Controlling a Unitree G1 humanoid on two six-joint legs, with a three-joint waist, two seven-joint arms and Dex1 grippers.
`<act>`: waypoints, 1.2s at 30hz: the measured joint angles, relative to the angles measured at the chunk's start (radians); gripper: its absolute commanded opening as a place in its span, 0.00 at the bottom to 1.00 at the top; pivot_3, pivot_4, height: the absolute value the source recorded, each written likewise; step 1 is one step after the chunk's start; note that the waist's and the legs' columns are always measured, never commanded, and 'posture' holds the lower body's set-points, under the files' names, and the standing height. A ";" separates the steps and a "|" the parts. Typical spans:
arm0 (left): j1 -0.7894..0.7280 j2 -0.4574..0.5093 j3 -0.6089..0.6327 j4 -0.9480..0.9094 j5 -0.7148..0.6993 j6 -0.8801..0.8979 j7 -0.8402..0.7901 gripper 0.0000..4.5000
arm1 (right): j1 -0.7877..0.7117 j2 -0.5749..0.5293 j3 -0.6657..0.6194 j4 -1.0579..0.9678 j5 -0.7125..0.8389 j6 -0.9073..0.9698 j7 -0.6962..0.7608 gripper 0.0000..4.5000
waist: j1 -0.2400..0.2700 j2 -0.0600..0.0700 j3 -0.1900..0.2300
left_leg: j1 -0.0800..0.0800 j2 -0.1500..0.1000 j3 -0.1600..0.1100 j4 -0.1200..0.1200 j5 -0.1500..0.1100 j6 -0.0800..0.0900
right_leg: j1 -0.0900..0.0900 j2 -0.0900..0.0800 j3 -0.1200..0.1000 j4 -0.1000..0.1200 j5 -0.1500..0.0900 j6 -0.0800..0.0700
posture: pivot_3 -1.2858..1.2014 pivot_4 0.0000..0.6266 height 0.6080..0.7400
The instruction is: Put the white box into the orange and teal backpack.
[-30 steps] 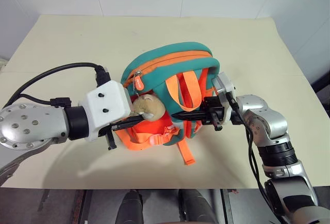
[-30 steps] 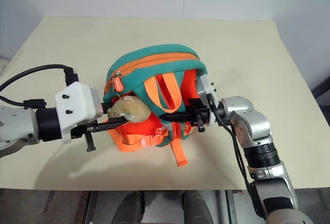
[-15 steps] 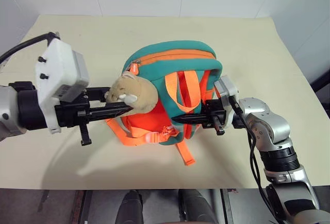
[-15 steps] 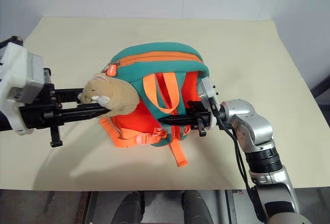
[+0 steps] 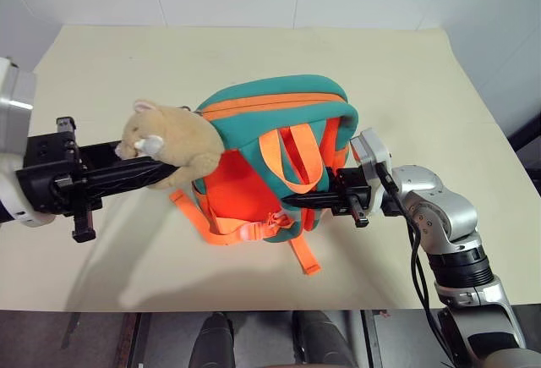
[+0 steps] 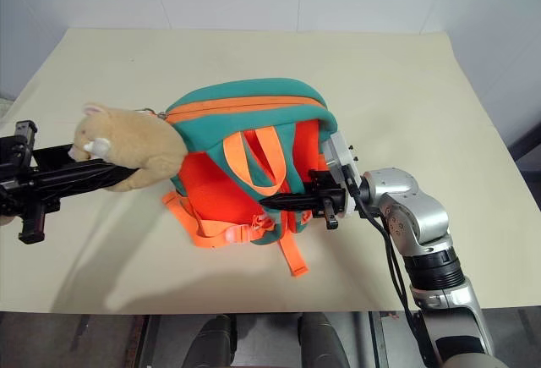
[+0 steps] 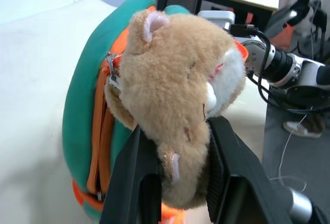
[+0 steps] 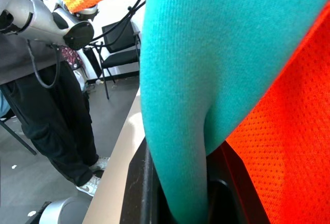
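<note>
Next, I release the tan plush cat with my left gripper on the cream table at the backpack's loose orange strap end (image 5: 172,197).
The orange and teal backpack (image 5: 270,127) stands upright on the cream table (image 5: 406,72), held from the right side. My left gripper (image 5: 161,172) is shut on the tan plush cat (image 5: 173,135), which is stretched out to the left of the backpack's zip end. In the left wrist view the two fingers (image 7: 139,177) squeeze the plush cat (image 7: 180,95). My right gripper (image 5: 292,201) points left and is shut on a teal band of the backpack (image 8: 180,105) low on its right side. The backpack's orange zip line looks closed. The white box is out of view.
The table's front edge runs just below the hanging orange straps (image 5: 300,249). A white wall stands behind the table. Past the table's edge, the right wrist view shows a person's dark-trousered legs (image 8: 56,121) and a black chair (image 8: 116,54).
My left gripper has drawn back to the left and a little up and has rolled, pulling the plush cat out from the backpack's side. The right gripper has kept its hold and place.
</note>
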 measured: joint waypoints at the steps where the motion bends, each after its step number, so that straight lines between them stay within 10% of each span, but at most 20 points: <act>1: 0.011 -0.002 0.011 0.003 0.005 0.002 -0.007 0.14 | 0.001 -0.002 0.000 -0.001 0.001 0.000 -0.001 0.00 | 0.000 0.000 0.000 | 0.000 0.000 0.000 0.000 0.000 0.000 | 0.000 0.000 0.000 0.000 0.000 0.000 | 0.52 0.24 1.00; 15: 0.243 0.000 0.026 0.103 0.304 -0.096 -0.269 0.14 | 0.009 -0.009 0.001 -0.012 0.006 0.001 -0.003 0.00 | -0.001 0.000 0.000 | 0.001 0.000 0.000 -0.002 0.000 0.000 | -0.001 0.000 0.000 -0.001 -0.001 -0.002 | 0.52 0.24 1.00; 36: 0.133 0.034 -0.461 0.284 0.689 -0.362 -0.462 0.13 | 0.011 -0.011 0.001 -0.006 0.005 0.003 -0.004 0.00 | 0.000 0.000 0.000 | 0.000 0.000 0.001 -0.004 0.000 0.000 | -0.001 0.000 0.000 -0.001 -0.001 -0.002 | 0.52 0.24 1.00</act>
